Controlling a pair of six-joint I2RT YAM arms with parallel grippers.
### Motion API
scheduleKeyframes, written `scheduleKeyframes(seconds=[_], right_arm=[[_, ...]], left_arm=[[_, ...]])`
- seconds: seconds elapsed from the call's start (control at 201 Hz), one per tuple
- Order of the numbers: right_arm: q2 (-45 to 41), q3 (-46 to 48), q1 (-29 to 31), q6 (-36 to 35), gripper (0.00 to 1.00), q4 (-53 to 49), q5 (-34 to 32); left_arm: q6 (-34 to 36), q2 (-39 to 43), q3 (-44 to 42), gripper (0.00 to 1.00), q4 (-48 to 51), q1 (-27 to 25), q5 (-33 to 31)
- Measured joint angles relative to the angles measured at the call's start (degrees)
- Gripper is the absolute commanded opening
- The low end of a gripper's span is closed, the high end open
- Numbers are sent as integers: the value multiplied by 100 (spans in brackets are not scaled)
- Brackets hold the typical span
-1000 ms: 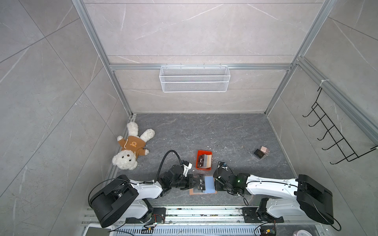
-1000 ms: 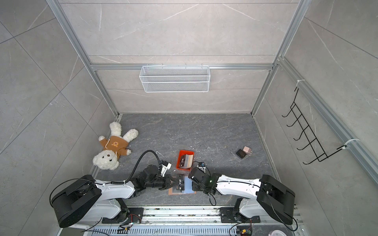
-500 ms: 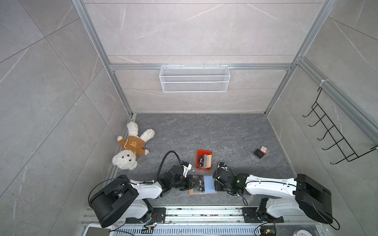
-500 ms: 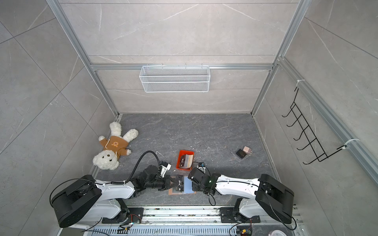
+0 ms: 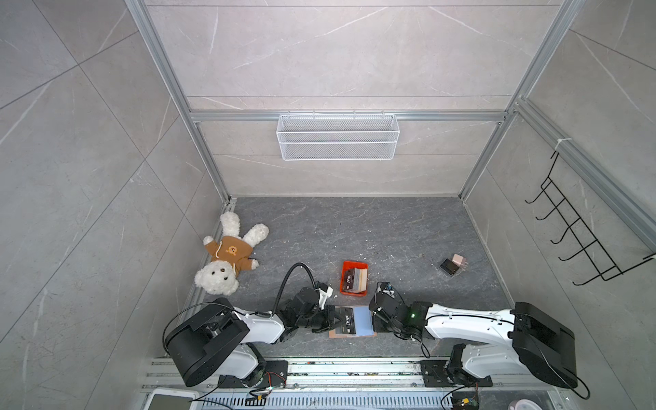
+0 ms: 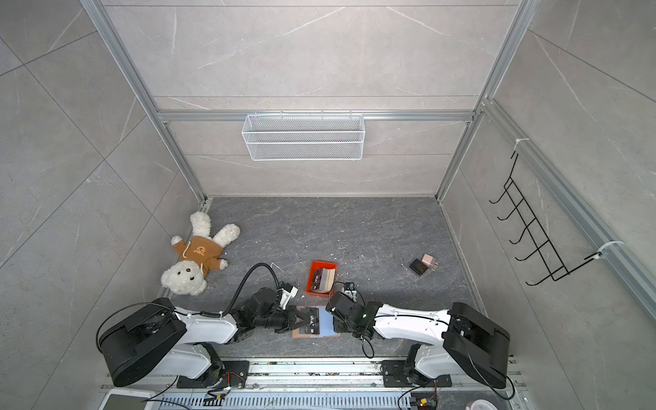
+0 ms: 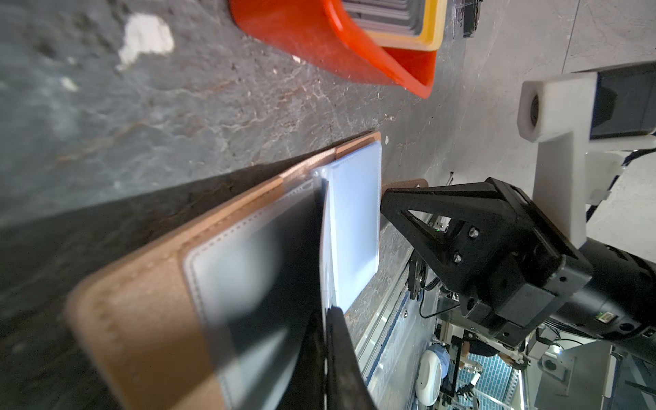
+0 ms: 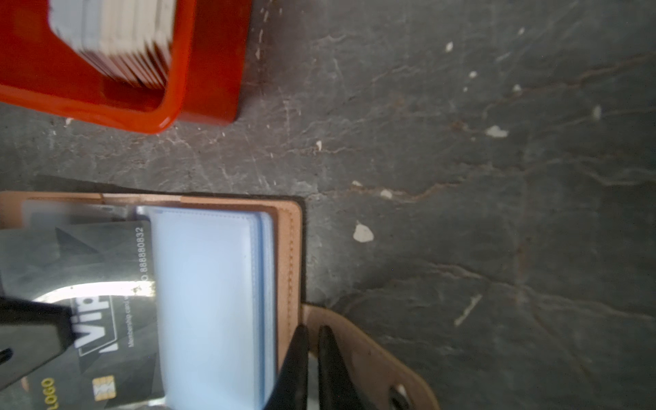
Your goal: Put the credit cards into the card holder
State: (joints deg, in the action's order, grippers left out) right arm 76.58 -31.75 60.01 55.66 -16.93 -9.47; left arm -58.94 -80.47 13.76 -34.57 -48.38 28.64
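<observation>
The robot's left gripper should release the black VIP credit card at the card holder's middle fold [image 5: 350, 320] [image 7: 317, 252], next to the card holder's light blue sleeve.
The card holder [image 5: 362, 321] [image 6: 326, 321] lies open on the floor by the front edge, a tan cover with bluish sleeves [image 8: 209, 284]. My left gripper [image 5: 332, 318] [image 7: 326, 319] is shut on a black VIP credit card [image 5: 346, 319] [image 8: 106, 255], held low over the holder's left page [image 7: 142, 294]. My right gripper [image 5: 373, 321] [image 8: 312, 337] is shut. Its tips rest on the holder's right edge, where the snap tab [image 8: 372, 355] begins. More credit cards [image 5: 353, 278] [image 8: 117, 32] stand in the orange-red tray [image 5: 355, 263] just beyond the holder.
A teddy bear [image 5: 227, 259] lies at the left wall. A small black-and-pink block pair [image 5: 453, 264] sits at the right. A wire basket [image 5: 337, 136] hangs on the back wall and a black hook rack [image 5: 575, 241] on the right wall.
The right arm has shifted very slightly to the left. The left gripper and its card have tilted and shifted slightly to the front.
</observation>
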Motion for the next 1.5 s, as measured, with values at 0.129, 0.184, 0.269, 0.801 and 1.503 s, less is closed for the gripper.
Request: scheduleKeyframes(seconds=[0.129,0.184,0.269,0.801,1.503], right_arm=[[22,-4,17,0,12,0,-24],[26,-9,20,0,12,0,-33],[28,-9,26,0,12,0,-39],[37,-11,57,2,11,0,-85],[83,-37,114,4,10,-15,-184]], left_arm=[[-2,-74,4,0,-72,0,35],[-2,-107,4,0,-120,0,48],[-2,-151,4,0,-170,0,59],[-66,-461,101,2,-407,0,179],[-219,-514,201,18,-96,-2,20]])
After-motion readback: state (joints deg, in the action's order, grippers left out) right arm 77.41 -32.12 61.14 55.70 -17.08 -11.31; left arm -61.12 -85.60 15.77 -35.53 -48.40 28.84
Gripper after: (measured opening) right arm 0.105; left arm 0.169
